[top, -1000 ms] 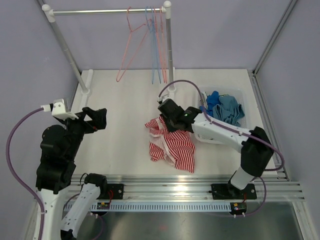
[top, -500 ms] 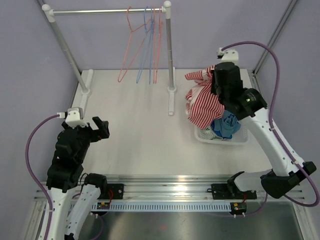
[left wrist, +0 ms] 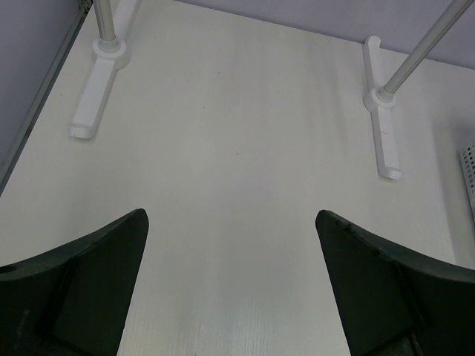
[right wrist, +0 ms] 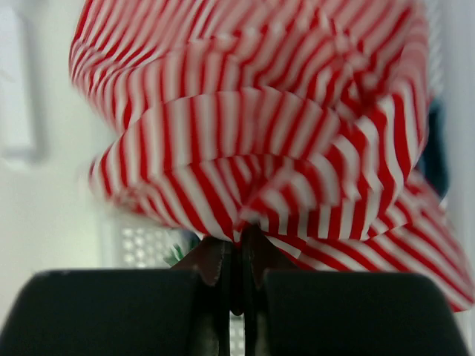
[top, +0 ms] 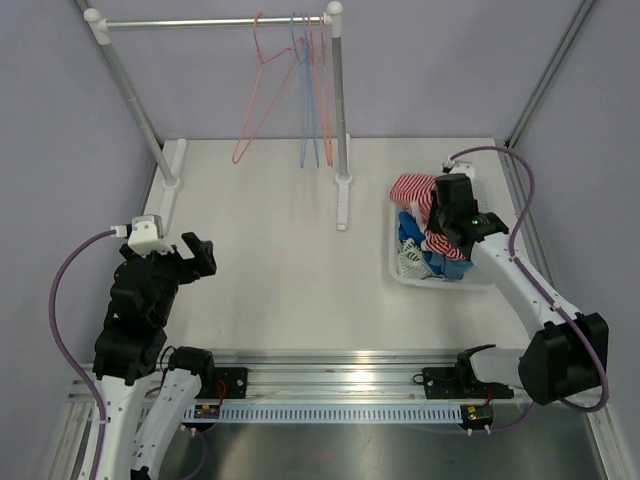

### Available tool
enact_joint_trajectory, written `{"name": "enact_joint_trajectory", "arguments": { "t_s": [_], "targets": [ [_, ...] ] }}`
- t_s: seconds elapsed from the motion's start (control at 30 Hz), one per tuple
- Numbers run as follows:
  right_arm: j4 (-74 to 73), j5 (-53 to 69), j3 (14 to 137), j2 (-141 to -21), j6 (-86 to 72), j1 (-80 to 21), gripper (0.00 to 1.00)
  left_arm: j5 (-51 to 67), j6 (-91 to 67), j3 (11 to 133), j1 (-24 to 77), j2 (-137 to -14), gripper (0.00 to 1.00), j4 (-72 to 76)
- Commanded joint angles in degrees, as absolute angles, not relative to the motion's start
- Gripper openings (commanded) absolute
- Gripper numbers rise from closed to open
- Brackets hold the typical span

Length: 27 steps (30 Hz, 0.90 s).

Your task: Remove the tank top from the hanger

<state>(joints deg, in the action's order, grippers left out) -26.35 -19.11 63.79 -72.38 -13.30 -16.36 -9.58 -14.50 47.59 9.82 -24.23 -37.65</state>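
I should release the striped tank top from my right gripper onto the blue clothes in the white basket (top: 450,221).
The red-and-white striped tank top (top: 418,200) hangs bunched from my right gripper (top: 447,218) over the white basket (top: 402,272) at the right. In the right wrist view the jaws are closed on a fold of the tank top (right wrist: 260,141), with the gripper (right wrist: 237,248) just under the cloth. Several empty wire hangers (top: 300,90), pink, blue and red, hang on the rail at the back. My left gripper (top: 198,255) is open and empty over the table at the left; its fingers (left wrist: 96,282) frame bare white table.
The basket holds blue clothes (top: 412,250). The rack's white post (top: 340,110) and foot (top: 342,205) stand mid-table; its other foot (left wrist: 93,93) is at the left. Grey frame rails run along the table's right edge (top: 520,190).
My right gripper has carried the tank top from the middle of the table up and right, then lowered it onto the basket. The left arm moved down and has held still since.
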Motion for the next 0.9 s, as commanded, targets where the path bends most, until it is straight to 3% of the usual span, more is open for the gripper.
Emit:
{"name": "enact_joint_trajectory", "arguments": {
  "t_s": [0.0,0.1,0.27,0.4,0.7,0.87],
  "targets": [
    [-29.2,-15.9,57.3,-73.5,-19.3,-16.4,0.00,-12.3,-14.2,48.9,10.5,-24.7,0.99,-35.8],
    [-36.5,-17.0,60.0,-80.5,-20.9,-15.8,0.00,-12.9,-14.4,49.0,10.8,-24.2,0.99,-35.9],
    [-36.4,-3.7,60.3,-88.8,-20.5,-12.4,0.00,-16.4,-14.9,48.8,11.0,-23.0,0.99,-36.4],
    [-38.5,-2.0,62.4,-95.0,-20.3,-11.5,0.00,-16.7,-15.1,48.9,11.0,-23.6,0.99,-37.0],
    [-40.3,-1.4,69.0,-79.4,-21.4,-10.2,0.00,-16.6,-15.1,49.0,11.0,-24.2,0.99,-36.8],
    [-41.6,-11.0,75.8,-75.2,-23.1,-8.3,0.00,-16.6,-15.1,49.0,10.8,-24.3,0.99,-36.8]
  ]
}}
